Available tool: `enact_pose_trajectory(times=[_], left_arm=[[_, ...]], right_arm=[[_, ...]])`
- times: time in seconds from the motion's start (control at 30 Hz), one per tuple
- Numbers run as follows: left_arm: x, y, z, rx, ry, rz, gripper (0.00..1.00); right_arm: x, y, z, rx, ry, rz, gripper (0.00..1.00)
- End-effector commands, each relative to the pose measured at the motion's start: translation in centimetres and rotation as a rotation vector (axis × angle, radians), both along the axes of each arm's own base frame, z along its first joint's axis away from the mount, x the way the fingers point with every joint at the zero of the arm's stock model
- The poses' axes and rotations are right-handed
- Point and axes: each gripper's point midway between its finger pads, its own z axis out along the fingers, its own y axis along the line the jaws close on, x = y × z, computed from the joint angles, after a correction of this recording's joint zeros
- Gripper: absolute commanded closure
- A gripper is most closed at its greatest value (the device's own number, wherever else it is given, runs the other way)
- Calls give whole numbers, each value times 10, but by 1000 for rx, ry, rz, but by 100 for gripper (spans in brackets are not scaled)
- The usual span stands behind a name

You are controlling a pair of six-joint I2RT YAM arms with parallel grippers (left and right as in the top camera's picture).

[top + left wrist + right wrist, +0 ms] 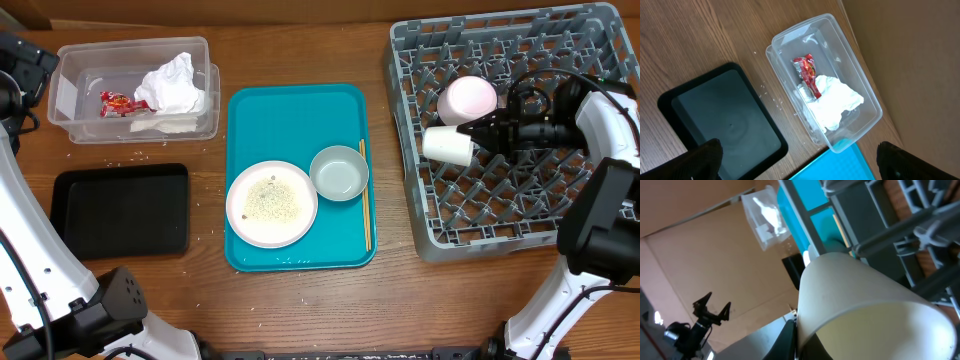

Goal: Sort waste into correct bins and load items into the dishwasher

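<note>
The small white cup is lying on its side over the pegs, so the robot's right gripper will let go of it, grip the cup's rim (469,156) again from above and tip it so the opening faces down.
My right gripper (487,133) is shut on the rim of the small white cup (447,144), which lies on its side over the pegs of the grey dishwasher rack (420,215); one finger (790,339) presses its wall. A pale-pink cup (468,98) sits in the rack just behind. The clear tub (867,102) holds crumpled napkins (835,102) and a red wrapper (809,74). My left gripper (797,146) hangs open and empty above the tub and the black tray (720,125). The white plate (271,204) carries rice; the grey-green bowl (339,172) and chopsticks (365,195) lie beside it.
Plate, bowl and chopsticks rest on a teal serving tray (298,110) in the middle of the wooden table. Loose rice grains (130,157) are scattered between the tub and the black tray. A cardboard wall stands behind the table.
</note>
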Motion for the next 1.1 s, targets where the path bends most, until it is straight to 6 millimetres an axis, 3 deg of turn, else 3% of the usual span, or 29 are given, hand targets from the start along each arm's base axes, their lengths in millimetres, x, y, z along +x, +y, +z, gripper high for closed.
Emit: enact_pose_trajectory(times=[0.0, 0.1, 0.23, 0.47, 0.63, 0.77, 0.97, 1.07], left_arm=[[2, 0, -2, 14, 14, -12, 0], [2, 0, -2, 14, 14, -12, 0], [2, 0, -2, 14, 14, -12, 0], [2, 0, -2, 14, 14, -12, 0], [2, 0, -2, 14, 14, -12, 0], [2, 0, -2, 14, 14, -12, 0], [2, 0, -2, 14, 14, -12, 0], [2, 0, -2, 14, 14, -12, 0]], right_arm=[[-14, -32, -31, -246, 103, 29, 95], [-12, -54, -25, -374, 133, 18, 85], [-10, -71, -13, -490, 142, 17, 65], [-9, -105, 14, -710, 181, -27, 56], [-1, -104, 42, -714, 111, -64, 55], [-1, -95, 51, -700, 82, -61, 53], [-7, -94, 74, -712, 52, -109, 58], [-13, -93, 94, -735, 2, -130, 52]])
